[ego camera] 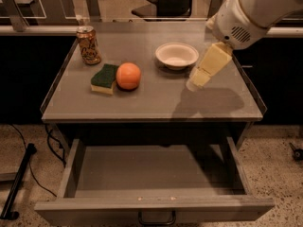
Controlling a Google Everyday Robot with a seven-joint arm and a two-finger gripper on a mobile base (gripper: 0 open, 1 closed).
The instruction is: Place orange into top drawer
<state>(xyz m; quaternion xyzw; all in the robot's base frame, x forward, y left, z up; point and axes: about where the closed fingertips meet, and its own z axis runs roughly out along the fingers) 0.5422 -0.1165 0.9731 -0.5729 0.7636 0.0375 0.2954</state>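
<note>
Next, the gripper moves to the orange next to the green-and-yellow sponge and closes on the orange's side (135, 76) closest to the white bowl.
The orange (128, 75) sits on the grey tabletop (151, 103), left of centre, touching the green-and-yellow sponge (104, 78) on its left. The top drawer (151, 176) stands pulled open below the table and is empty; its front panel (156, 207) carries a dark handle (156, 218). My gripper (195, 82) hangs from the white arm at the upper right. It hovers over the table just right of the white bowl (176, 55), well to the right of the orange, and holds nothing.
A brown drink can (88, 45) stands at the table's back left. The table has a raised rim (57, 82) along its sides. A black stand (16, 183) and cable lie on the floor at the left. Chairs and glass partitions stand behind.
</note>
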